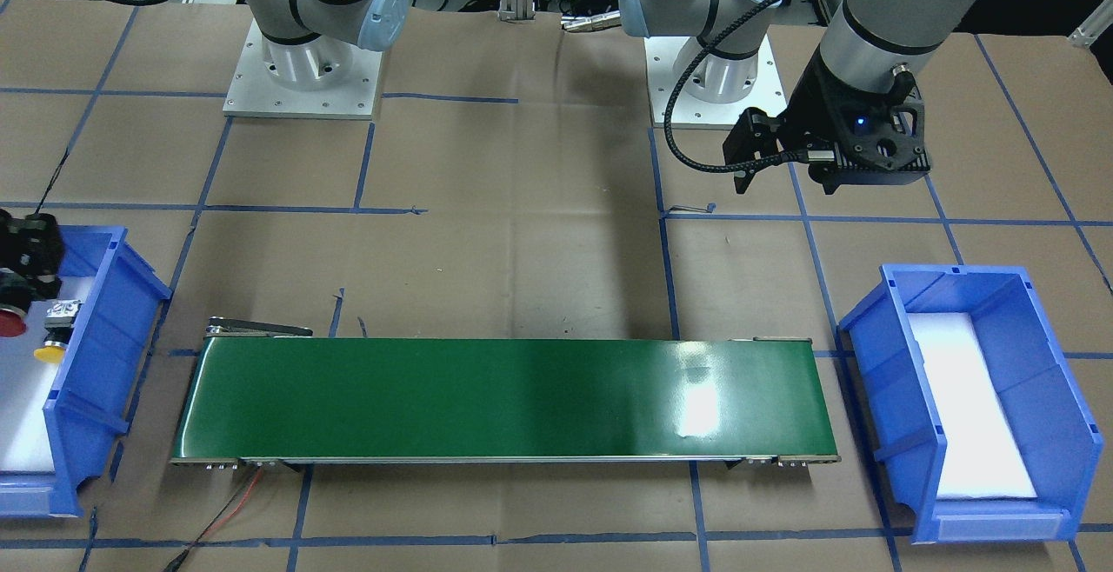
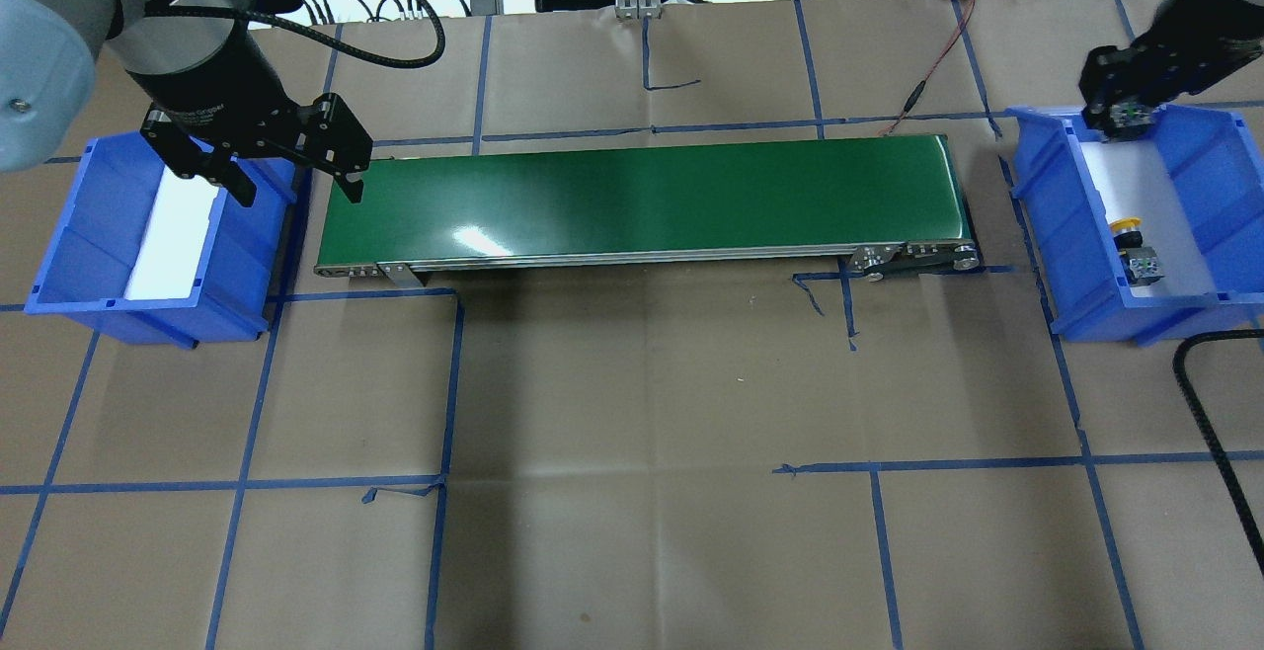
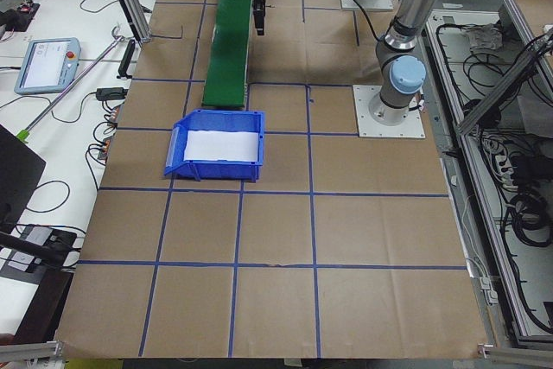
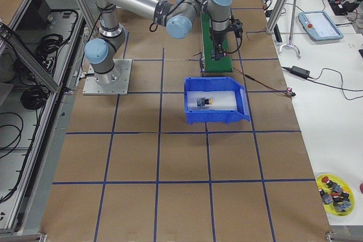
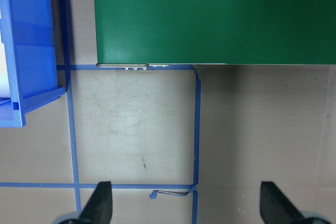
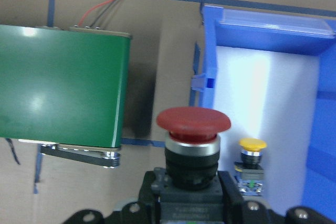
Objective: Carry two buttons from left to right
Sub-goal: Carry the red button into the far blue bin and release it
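Note:
My right gripper is to let go of the red button on the white liner point(image 1: 19, 415) point(image 6: 261, 97) in front of the yellow button's cap.
The red button point(image 6: 193, 121) is held on its side in my right gripper point(image 6: 191, 200), which is shut on its base. This gripper point(image 2: 1121, 117) hangs over the far end of the blue right bin point(image 2: 1047, 196). The red cap point(image 1: 9, 322) shows at the edge of the front-facing view. The yellow button point(image 2: 1131, 247) lies on the white liner inside that bin, also seen in the right wrist view point(image 6: 252, 153). My left gripper point(image 2: 294, 186) is open and holds nothing, over the paper on my side of the conveyor's left end. Its fingertips point(image 5: 100, 203) are spread wide above the paper.
A green conveyor belt point(image 2: 642, 196) spans the space between the two bins. The left bin holds only a white liner point(image 2: 173, 235). Brown paper with blue tape lines covers the table. A red and black wire point(image 2: 938, 57) runs from the belt's right end.

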Tool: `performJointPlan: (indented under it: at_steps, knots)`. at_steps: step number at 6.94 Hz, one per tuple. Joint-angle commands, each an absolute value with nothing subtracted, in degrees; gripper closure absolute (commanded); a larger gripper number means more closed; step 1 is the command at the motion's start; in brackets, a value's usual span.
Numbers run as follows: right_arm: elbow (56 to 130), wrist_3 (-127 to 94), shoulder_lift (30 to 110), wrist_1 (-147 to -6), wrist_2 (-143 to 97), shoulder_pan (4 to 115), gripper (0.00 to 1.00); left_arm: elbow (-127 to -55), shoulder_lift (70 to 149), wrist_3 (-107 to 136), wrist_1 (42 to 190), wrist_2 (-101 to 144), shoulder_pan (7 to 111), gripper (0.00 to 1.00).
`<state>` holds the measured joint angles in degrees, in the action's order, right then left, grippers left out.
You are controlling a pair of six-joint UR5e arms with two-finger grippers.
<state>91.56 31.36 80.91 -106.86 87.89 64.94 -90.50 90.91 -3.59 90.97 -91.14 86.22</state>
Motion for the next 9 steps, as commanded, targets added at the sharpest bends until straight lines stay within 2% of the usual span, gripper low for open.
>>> performJointPlan:
  at_steps: [1,5,9]
  knots:
    - [91.49,37.70,78.07,-109.93,87.63,57.77,0.99,-90.44,90.88,-3.60,90.97,-91.14,86.22,0.00]
    - [92.71,40.25,67.26,-123.00,86.32,57.57,0.99,-91.05,91.05,-3.52,90.79,-91.05,86.22,0.00]
    - [94.66,40.08,61.53,-126.47,83.32,57.74,0.98,-91.05,90.97,-3.60,90.62,-91.14,86.22,0.00]
